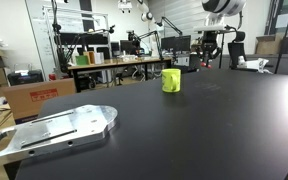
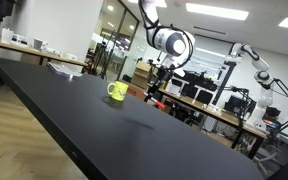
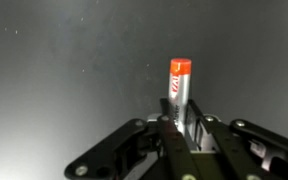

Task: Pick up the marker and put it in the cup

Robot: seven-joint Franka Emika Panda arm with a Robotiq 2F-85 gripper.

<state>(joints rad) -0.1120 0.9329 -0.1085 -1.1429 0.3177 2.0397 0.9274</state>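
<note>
My gripper is to release the marker inside the yellow-green cup on the black table (image 1: 169, 76), with the marker's red cap pointing up.
The marker (image 3: 179, 88), a thin silver stick with a red cap, stands between my gripper's (image 3: 181, 122) fingers in the wrist view, with the black table far below it. The fingers are shut on the marker's lower part. The yellow-green cup (image 1: 171, 80) stands upright on the black table and also shows in an exterior view (image 2: 117, 91). My gripper (image 1: 206, 52) hangs above the table's far side, apart from the cup and higher than it, which an exterior view (image 2: 162, 74) also shows. The marker's red cap can be made out in both exterior views.
A flat metal plate (image 1: 56, 130) lies at the near corner of the black table (image 1: 214, 130). Cardboard boxes (image 1: 29, 98) stand on the floor beside the table. Desks with lab gear and another robot arm (image 2: 252, 60) stand behind.
</note>
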